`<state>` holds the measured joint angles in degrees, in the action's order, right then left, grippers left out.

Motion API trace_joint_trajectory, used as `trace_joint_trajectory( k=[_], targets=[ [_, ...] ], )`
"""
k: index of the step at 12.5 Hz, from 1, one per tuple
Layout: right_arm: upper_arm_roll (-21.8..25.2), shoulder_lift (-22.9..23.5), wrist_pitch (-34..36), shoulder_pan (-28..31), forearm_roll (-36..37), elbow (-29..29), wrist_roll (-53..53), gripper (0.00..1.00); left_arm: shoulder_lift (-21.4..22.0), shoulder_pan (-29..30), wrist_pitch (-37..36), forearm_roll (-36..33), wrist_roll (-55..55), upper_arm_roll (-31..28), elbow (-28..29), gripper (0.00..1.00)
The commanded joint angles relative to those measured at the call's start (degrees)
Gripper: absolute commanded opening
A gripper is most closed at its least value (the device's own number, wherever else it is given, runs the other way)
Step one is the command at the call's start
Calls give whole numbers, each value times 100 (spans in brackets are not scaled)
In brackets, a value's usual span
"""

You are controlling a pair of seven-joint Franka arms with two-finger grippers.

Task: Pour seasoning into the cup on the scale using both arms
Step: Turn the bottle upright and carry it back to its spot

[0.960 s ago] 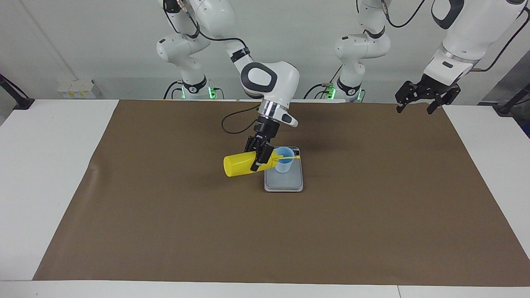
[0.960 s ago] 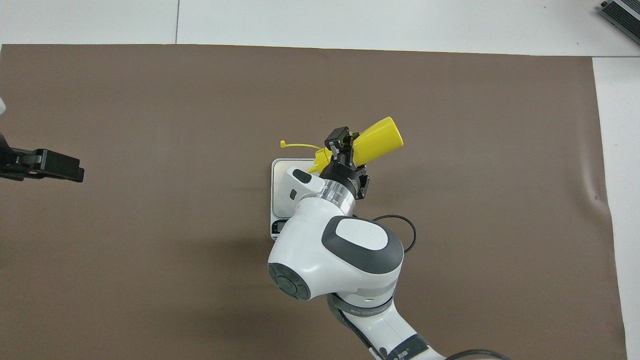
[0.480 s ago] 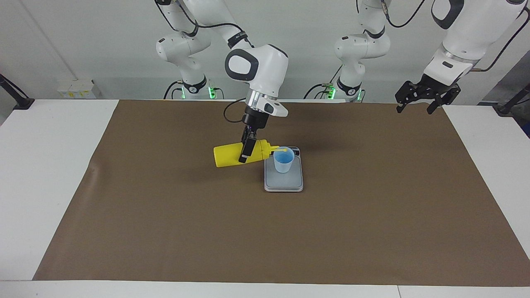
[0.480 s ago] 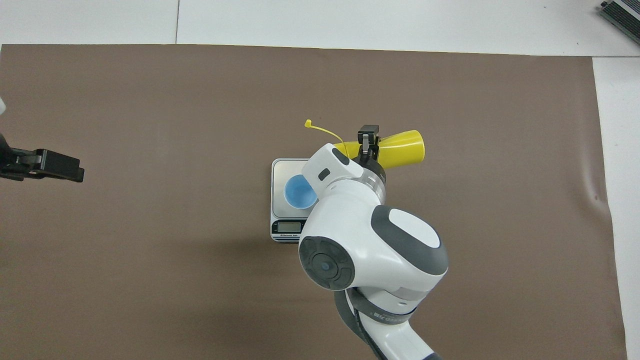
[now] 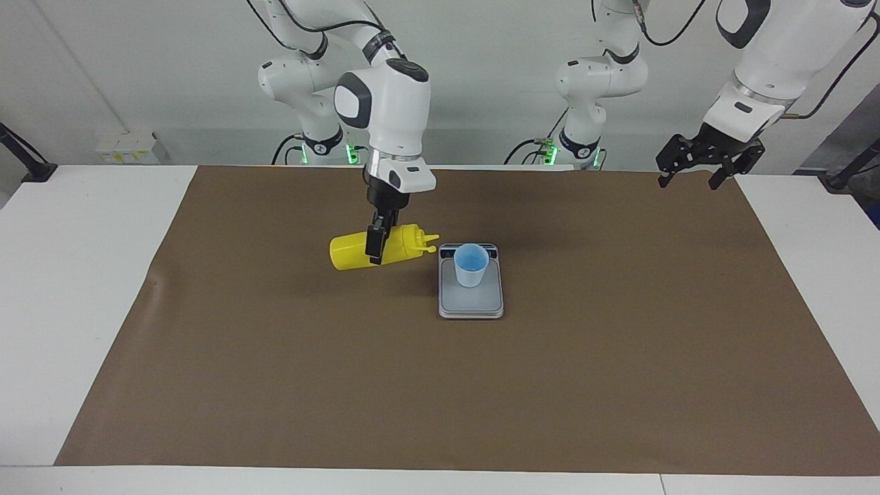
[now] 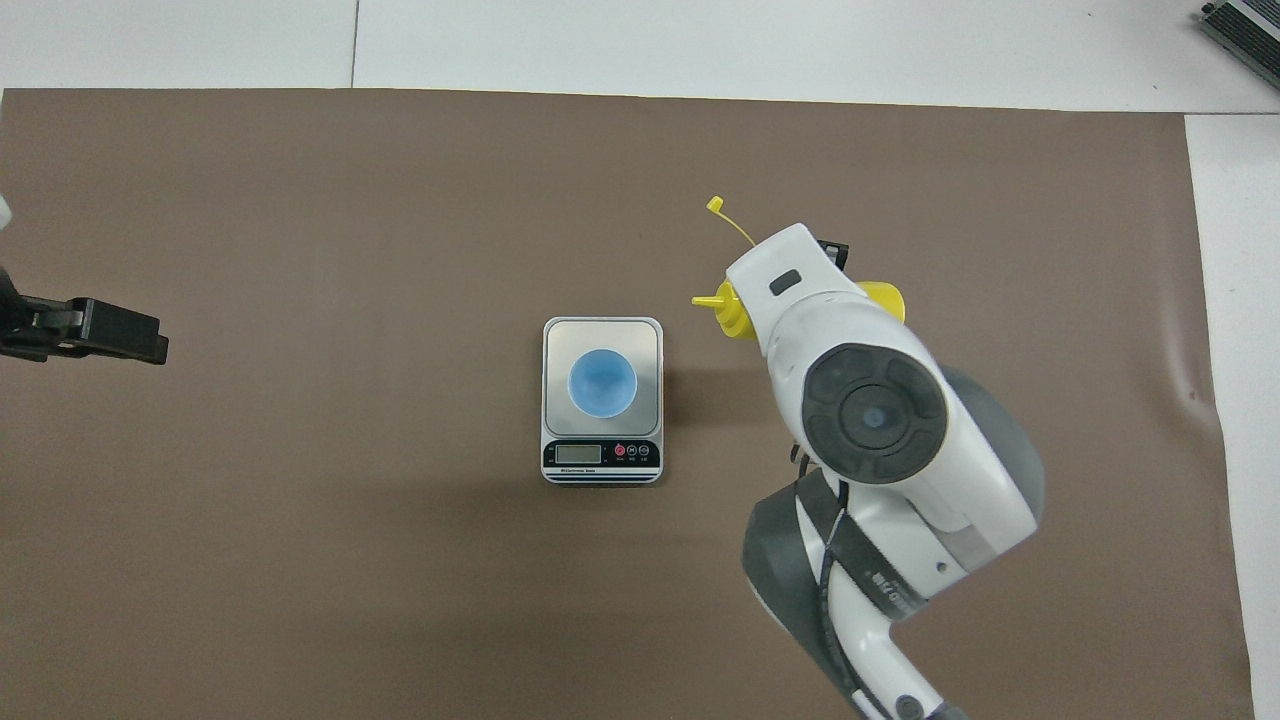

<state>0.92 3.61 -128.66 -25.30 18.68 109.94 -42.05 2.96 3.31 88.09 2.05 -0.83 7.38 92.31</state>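
Next, my right gripper should turn the yellow seasoning bottle upright and let go of it on the brown mat [image 6: 921, 346], farther away from the scale.
The light-blue cup [image 5: 471, 265] [image 6: 602, 382] stands upright on the silver-grey scale [image 5: 471, 304] [image 6: 560, 336], whose dark display strip [image 6: 600, 454] faces the robots. The yellow seasoning bottle [image 5: 350, 252] [image 6: 884, 297] hangs almost level above the mat beside the scale, toward the right arm's end of the table. Its nozzle [image 6: 712, 300] points at the scale, short of the cup. My right gripper [image 5: 375, 251] is shut on the bottle's middle from above. The small cap [image 6: 714, 204] sticks out on its tether. My left gripper [image 5: 694, 175] [image 6: 150, 345] waits open, up in the air at the left arm's end.
A brown mat [image 5: 275, 385] covers most of the white table [image 5: 89, 275]. The right arm's big wrist housing [image 6: 875, 400] hides most of the bottle from above. A white power strip [image 5: 127, 146] sits at the table's edge near the right arm's base.
My right gripper has carried the bottle off the cup toward the right arm's end of the table, and the nozzle has left the cup's rim. The left arm has not moved.
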Motion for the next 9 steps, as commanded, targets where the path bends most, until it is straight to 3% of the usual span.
trace_joint_trajectory(
  k=[1, 5, 7, 9],
  targets=[
    [-48, -290, -265, 620, -1395, 352, -1046, 0, 143, 56, -20, 58, 22, 9, 130, 100],
    [-39, -230, -564, 1623, -3787, 599, -3390, 0, 143, 56, -20, 58, 22, 9, 130, 100],
    [-48, 7, -467, 2220, -5462, 617, -4910, 0, 143, 56, -20, 58, 22, 9, 138, 100],
    [-39, 166, -117, 2616, -6776, 730, -5741, 0, 143, 56, -20, 58, 22, 9, 130, 100]
  ],
)
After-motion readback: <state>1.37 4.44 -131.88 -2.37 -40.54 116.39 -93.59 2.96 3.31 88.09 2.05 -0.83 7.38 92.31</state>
